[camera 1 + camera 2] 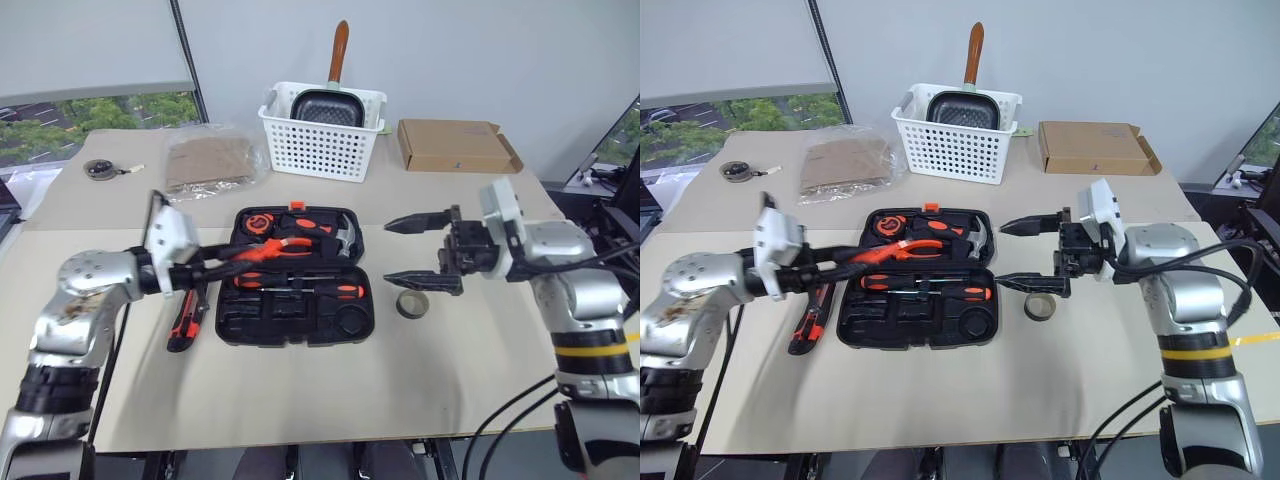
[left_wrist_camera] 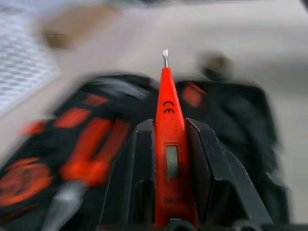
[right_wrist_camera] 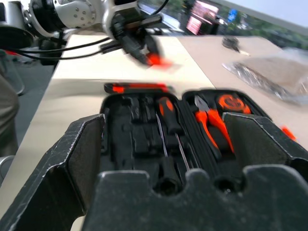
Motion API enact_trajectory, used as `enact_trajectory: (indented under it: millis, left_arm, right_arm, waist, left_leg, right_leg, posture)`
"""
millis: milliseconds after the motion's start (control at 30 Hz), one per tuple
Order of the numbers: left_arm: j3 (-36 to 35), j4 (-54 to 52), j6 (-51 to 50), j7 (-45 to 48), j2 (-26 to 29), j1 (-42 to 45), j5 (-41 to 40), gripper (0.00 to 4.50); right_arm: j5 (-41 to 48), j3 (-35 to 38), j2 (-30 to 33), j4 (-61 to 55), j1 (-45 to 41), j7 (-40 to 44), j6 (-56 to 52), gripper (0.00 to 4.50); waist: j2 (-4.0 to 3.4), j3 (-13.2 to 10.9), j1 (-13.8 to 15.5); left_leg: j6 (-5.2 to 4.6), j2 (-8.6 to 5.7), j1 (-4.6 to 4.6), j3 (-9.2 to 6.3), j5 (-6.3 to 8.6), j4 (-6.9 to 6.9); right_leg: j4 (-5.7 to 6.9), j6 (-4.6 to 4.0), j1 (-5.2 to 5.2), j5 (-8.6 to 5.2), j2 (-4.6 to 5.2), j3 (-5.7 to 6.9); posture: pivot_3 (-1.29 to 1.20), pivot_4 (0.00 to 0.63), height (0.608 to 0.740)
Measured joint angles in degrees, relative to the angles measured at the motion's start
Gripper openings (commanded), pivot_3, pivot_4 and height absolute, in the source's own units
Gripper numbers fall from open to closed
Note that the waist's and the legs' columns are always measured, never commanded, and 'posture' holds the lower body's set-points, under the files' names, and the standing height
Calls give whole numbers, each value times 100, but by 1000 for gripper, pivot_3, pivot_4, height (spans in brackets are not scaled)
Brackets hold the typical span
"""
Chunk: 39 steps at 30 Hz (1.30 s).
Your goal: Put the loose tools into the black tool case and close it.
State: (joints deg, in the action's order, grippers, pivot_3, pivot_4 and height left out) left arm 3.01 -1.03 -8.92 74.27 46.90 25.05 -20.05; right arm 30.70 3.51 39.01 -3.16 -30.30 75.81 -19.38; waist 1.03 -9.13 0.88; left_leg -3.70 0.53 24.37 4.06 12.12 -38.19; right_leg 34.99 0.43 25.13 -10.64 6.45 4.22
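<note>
My left gripper is to let the small orange screwdriver go in the black tool case (image 1: 265, 299), just in front of the long screwdrivers.
The black tool case (image 1: 295, 318) lies open in the middle of the table, with two long screwdrivers (image 1: 310, 284), pliers and a hammer in its slots. My left gripper (image 1: 215, 268) hovers at the case's left edge, shut on the small orange screwdriver (image 2: 168, 120), whose tip points over the case. The orange-black utility knife (image 1: 185, 322) lies on the table just left of the case. A greyish tape ring (image 1: 412, 303) sits right of the case. My right gripper (image 1: 390, 252) hangs open and empty above the ring, pointing toward the case.
At the back stand a white perforated basket (image 1: 322, 148) holding a black square pan, a flat cardboard box (image 1: 455, 145) and a plastic bag (image 1: 210, 160). A round dark disc with a cord (image 1: 100, 170) lies far left. Bare table runs along the front.
</note>
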Motion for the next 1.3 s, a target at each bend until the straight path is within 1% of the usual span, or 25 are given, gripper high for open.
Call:
enact_trajectory:
  millis: [67, 200, 333, 467, 667, 900, 1300]
  left_arm:
    - [291, 223, 159, 141, -75, 138, 219, 482]
    - [591, 578, 380, 289, -123, 379, 563, 482]
    - [731, 845, 371, 279, -112, 511, 912, 482]
    - [766, 1010, 387, 258, -111, 628, 1180, 482]
    - [958, 1163, 376, 156, -330, 648, 1394, 482]
    - [977, 1148, 367, 103, -395, 656, 1534, 482]
    - [1213, 1312, 455, 144, -406, 911, 1838, 482]
  right_arm:
    - [5, 1, -10, -192, 214, -155, -36, 4500]
    - [171, 63, -9, -596, 432, -397, -147, 4500]
    - [211, 84, 45, -763, 639, -524, -208, 4500]
    - [219, 148, 85, -783, 666, -601, -211, 4500]
    - [220, 158, 86, -822, 697, -625, -209, 4500]
    - [219, 173, 87, -822, 817, -633, -201, 4500]
    - [212, 177, 87, -823, 865, -712, -86, 4500]
  waist:
    - [0, 0, -7]
    - [0, -1, -9]
    - [0, -1, -7]
    - [0, -1, -7]
    - [0, -1, -5]
    - [0, -1, 2]
    - [0, 0, 2]
  left_leg:
    - [0, 8, 1, 4, 0, -1]
    - [-1, 20, -5, 9, 0, -2]
    - [-1, 19, -4, 11, 0, -3]
    - [-2, 20, -3, 12, 0, -5]
    - [-4, 20, -2, 13, 1, -8]
    - [-6, 19, -6, 14, 2, -11]
    - [-7, 20, -9, 14, 2, -20]
  right_leg:
    - [0, 5, 3, -3, -3, -4]
    - [1, 18, 3, -8, -6, -2]
    - [0, 18, 3, -8, -6, -4]
    - [0, 19, 4, -7, -6, -5]
    - [1, 19, 2, -7, -9, -6]
    - [3, 20, -2, -7, -8, -7]
    - [6, 23, -7, -5, -9, -10]
  posture:
    - [0, 150, 700]
    - [0, 150, 700]
    - [0, 150, 700]
    - [0, 150, 700]
    - [0, 150, 700]
    - [0, 150, 700]
    - [0, 150, 700]
